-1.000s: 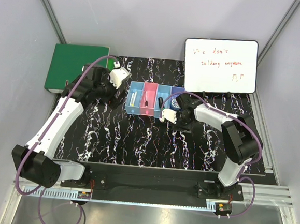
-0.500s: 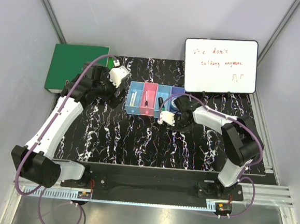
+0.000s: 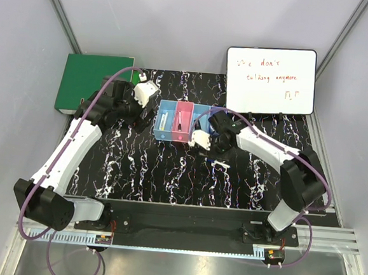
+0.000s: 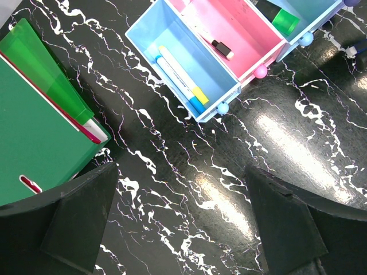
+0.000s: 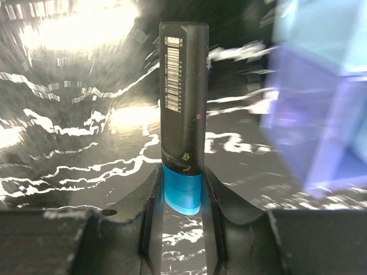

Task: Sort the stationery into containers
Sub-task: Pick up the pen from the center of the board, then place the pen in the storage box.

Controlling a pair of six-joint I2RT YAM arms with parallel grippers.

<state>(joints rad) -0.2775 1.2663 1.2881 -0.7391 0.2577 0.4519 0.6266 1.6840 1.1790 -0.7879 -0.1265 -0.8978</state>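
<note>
Next, my right gripper lets go of the black marker beside the green marker [image 3: 203,124], on the side toward the purple bin.
My right gripper [image 5: 182,200] is shut on a black marker with a blue end [image 5: 183,97], which sticks out straight ahead of the fingers. In the top view that gripper [image 3: 204,141] hovers just in front of the row of containers [image 3: 164,136]. A purple bin [image 5: 321,114] shows blurred to the marker's right. My left gripper [image 4: 180,223] is open over bare table, left of the bins. The light blue bin [image 4: 143,34] holds two white markers [image 4: 180,74], the pink bin [image 4: 252,26] a pen [image 4: 221,48], and the third a green marker [image 4: 285,22]. A white-and-blue pen [image 3: 219,164] lies on the table.
A green binder [image 3: 94,82] lies at the back left, close to my left gripper [image 3: 146,91]. A whiteboard with red writing [image 3: 270,80] stands at the back right. The black marbled table [image 3: 168,174] stretches in front of the bins.
My right gripper has closed on the black marker and its wrist has shifted slightly left and up by the bins. The white-and-blue pen now shows on the table. The left arm has not moved.
</note>
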